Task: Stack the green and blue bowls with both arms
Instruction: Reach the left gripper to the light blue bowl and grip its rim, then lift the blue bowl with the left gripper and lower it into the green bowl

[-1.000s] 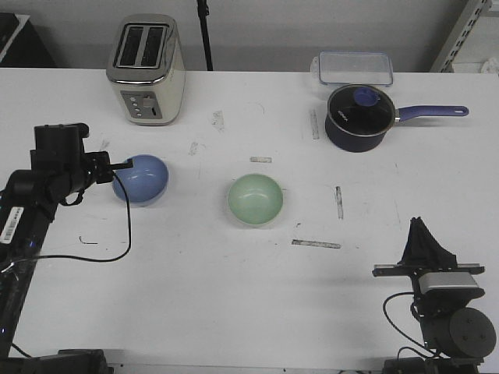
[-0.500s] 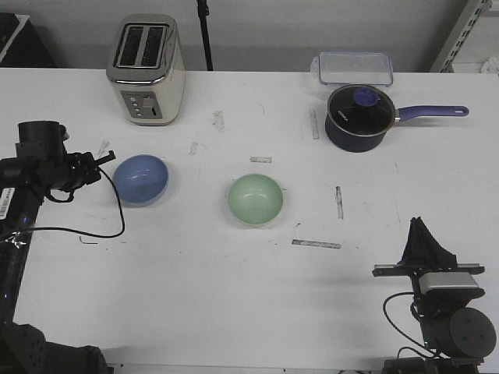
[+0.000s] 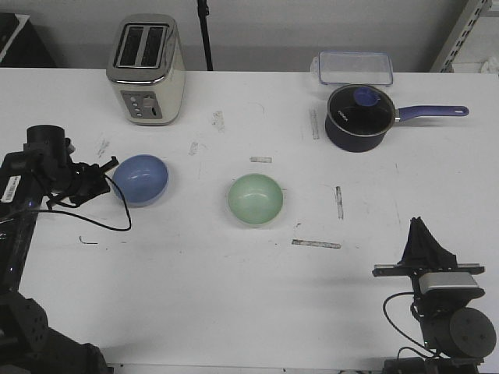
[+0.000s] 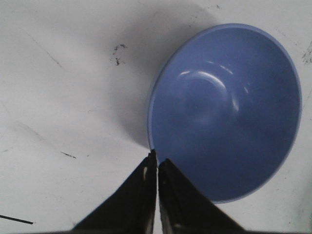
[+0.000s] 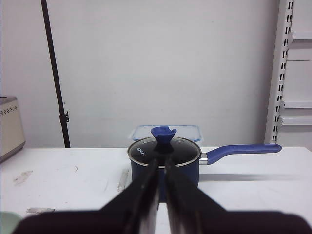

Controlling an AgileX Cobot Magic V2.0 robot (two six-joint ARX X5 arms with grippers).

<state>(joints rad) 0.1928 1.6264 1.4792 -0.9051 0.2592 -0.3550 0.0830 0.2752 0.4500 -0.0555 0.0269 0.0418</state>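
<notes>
I need to next grab the blue bowl with my left gripper by its rim's side (image 3: 115,178) (image 4: 152,148) that is farthest from the green bowl.
The blue bowl (image 3: 143,179) sits upright at the table's left. My left gripper (image 3: 111,166) is at its left rim. In the left wrist view the gripper (image 4: 156,157) is shut and empty above the rim of the blue bowl (image 4: 224,107). The green bowl (image 3: 255,199) stands upright and alone at the table's middle; its edge shows in the right wrist view (image 5: 5,219). My right gripper (image 3: 419,224) is shut and empty at the front right, far from both bowls, and points at the saucepan in its own view (image 5: 161,163).
A toaster (image 3: 146,68) stands at the back left. A dark navy saucepan (image 3: 357,117) with a long handle (image 3: 433,112) and a clear lidded box (image 3: 352,67) are at the back right. Tape marks (image 3: 316,244) lie on the table.
My left arm has drawn back to the left and dropped lower; its fingers went from over the blue bowl to its left rim. The right arm and the green bowl have not moved.
</notes>
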